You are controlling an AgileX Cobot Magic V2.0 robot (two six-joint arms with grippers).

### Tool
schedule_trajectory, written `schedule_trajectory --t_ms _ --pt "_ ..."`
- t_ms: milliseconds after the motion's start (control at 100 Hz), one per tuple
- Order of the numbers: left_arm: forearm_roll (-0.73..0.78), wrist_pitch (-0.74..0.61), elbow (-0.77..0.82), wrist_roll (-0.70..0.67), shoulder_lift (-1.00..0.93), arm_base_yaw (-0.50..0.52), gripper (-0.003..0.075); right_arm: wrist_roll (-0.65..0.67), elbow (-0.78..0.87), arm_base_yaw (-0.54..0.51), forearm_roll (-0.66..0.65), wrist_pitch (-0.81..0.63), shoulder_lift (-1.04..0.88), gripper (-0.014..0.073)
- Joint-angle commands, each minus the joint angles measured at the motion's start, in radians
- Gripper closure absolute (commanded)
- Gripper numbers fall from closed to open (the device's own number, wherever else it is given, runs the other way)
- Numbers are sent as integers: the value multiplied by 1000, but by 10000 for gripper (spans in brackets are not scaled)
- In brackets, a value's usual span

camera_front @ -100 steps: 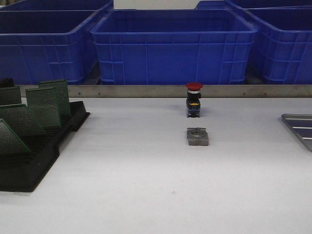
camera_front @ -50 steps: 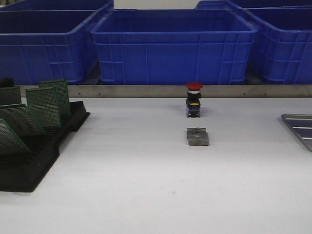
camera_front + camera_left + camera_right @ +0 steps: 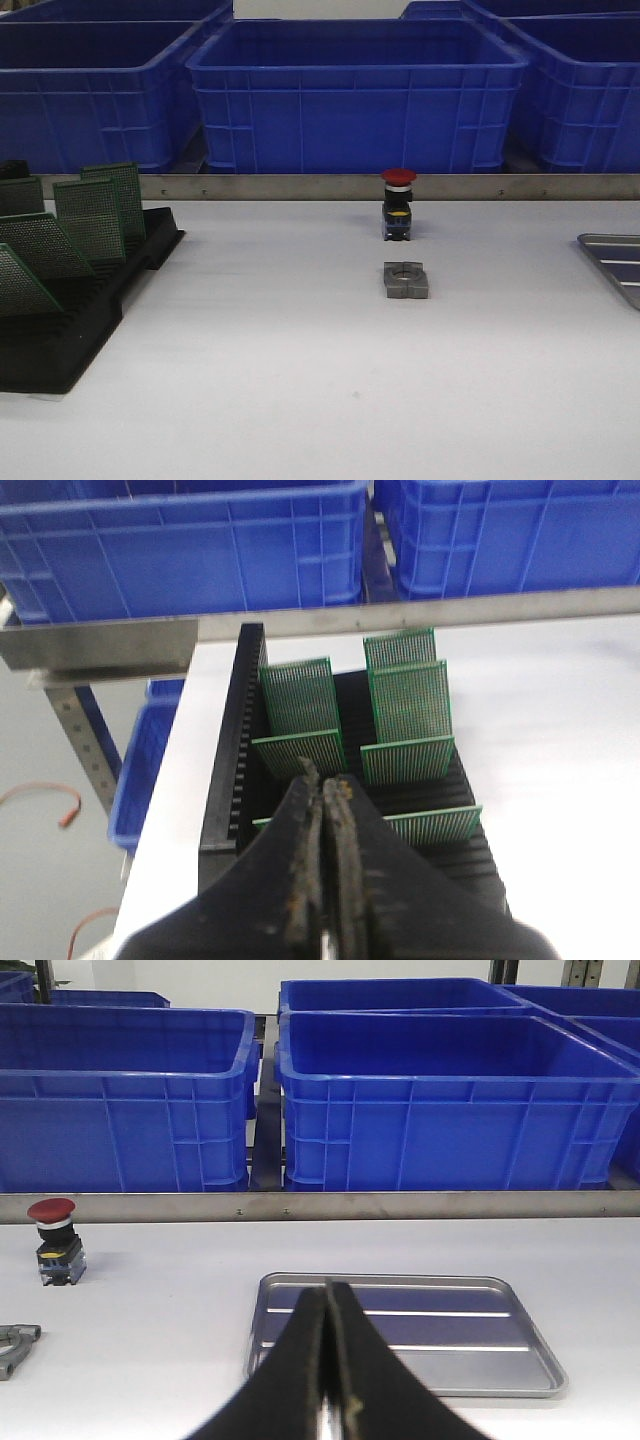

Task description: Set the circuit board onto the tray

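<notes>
I will close my left gripper on the circuit board's top edge (image 3: 24, 217) (image 3: 406, 742) and take the green circuit board that is just behind the nearest board in the black rack.
Several green circuit boards (image 3: 90, 215) stand in a black slotted rack (image 3: 60, 340) at the table's left. The silver-grey ridged tray (image 3: 615, 262) lies at the right edge, partly cut off. Neither gripper shows in the front view. In the left wrist view my left gripper (image 3: 322, 780) is shut and empty, over the near end of the rack (image 3: 225, 780), short of the boards (image 3: 300, 695). In the right wrist view my right gripper (image 3: 328, 1290) is shut and empty, in front of the empty tray (image 3: 450, 1335).
A red-capped push button (image 3: 397, 205) and a grey metal bracket (image 3: 405, 280) sit mid-table. Big blue crates (image 3: 355, 95) stand behind a metal rail (image 3: 300, 187) at the table's back edge. The button (image 3: 55, 1240) and bracket (image 3: 12, 1345) also show beside the tray.
</notes>
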Motion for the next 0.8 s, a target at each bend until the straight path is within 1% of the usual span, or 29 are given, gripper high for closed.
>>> schedule_trajectory --t_ms 0,40,110,180,230,280,330,410,490,540,640,690,700,750,790 --pt "2 -16 -90 -7 99 4 735 -5 -13 -4 -8 -82 -24 652" --pt "0 14 -120 -7 136 4 720 -5 -13 -4 -8 -82 -24 652" --pt "-5 56 -169 -7 207 4 649 -5 -13 -4 -8 -82 -24 652" --pt "-9 77 -213 -7 275 4 534 -5 -13 -4 -8 -82 -24 652" --pt "-10 79 -242 -7 317 4 432 -5 -13 -4 -8 -82 -24 652" --pt "-10 88 -277 2 360 4 356 -5 -13 -4 -8 -82 -24 652" --pt "-13 113 -324 31 409 4 309 -5 -13 -4 -8 -82 -24 652" --pt "-32 166 -396 120 483 4 297 -5 -13 -4 -8 -82 -24 652" --pt "-71 215 -468 260 556 4 297 -5 -13 -4 -8 -82 -24 652" --pt "-121 233 -516 389 605 4 297 -5 -13 -4 -8 -82 -24 652" --pt "-311 257 -592 682 688 4 298 -5 -13 -4 -8 -82 -24 652" --pt "-389 321 -644 826 738 4 300 -5 -13 -4 -8 -82 -24 652" --pt "-389 332 -644 826 738 4 300 -5 -13 -4 -8 -82 -24 652" --pt "-428 405 -698 944 788 4 300 -5 -13 -4 -8 -82 -24 652" --pt "-436 451 -728 994 817 4 300 -5 -13 -4 -8 -82 -24 652"
